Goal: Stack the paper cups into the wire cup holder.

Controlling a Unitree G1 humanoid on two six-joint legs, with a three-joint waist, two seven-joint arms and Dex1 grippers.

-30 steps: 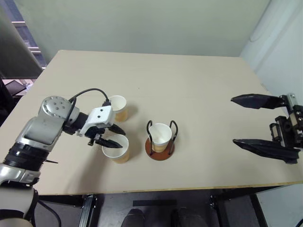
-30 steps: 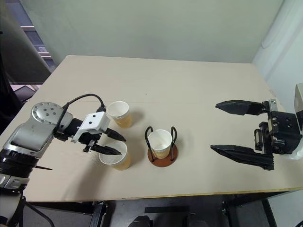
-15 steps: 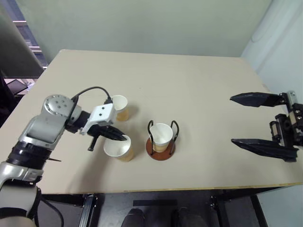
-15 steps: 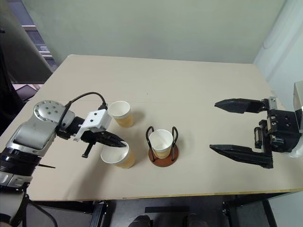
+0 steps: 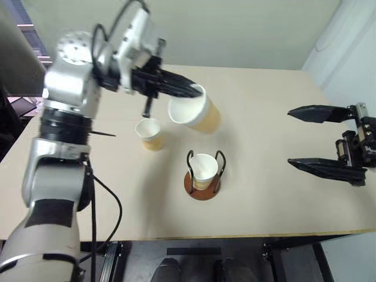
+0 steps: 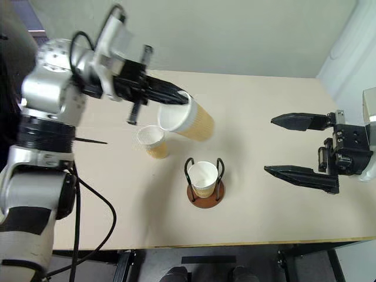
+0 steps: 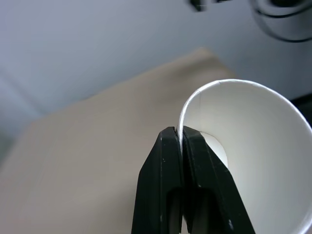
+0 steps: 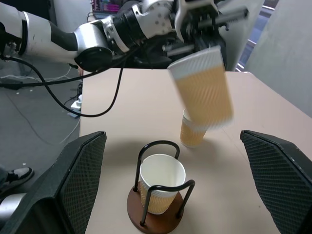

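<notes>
The robot's left gripper should release its paper cup inside the paper cup (image 5: 205,167) that sits in the wire cup holder.
My left gripper (image 5: 192,90) is shut on the rim of a paper cup (image 5: 197,111), which hangs tilted in the air above the table. In the left wrist view the two black fingers (image 7: 180,161) pinch the cup's white rim (image 7: 234,141). A second paper cup (image 5: 148,134) stands on the table below and to the left. A third paper cup (image 5: 204,170) sits inside the wire cup holder (image 5: 201,187), seen also as the wire cup holder (image 8: 158,214) in the right wrist view. My right gripper (image 5: 317,138) hovers open at the right, empty.
The tan table (image 5: 264,200) ends at a front edge near me and at a right edge by my right gripper. A pale wall stands behind the table. A black cable hangs from my left arm.
My left gripper closed on the cup's rim and lifted it off the table, up and to the right. The right gripper stayed where it was.
</notes>
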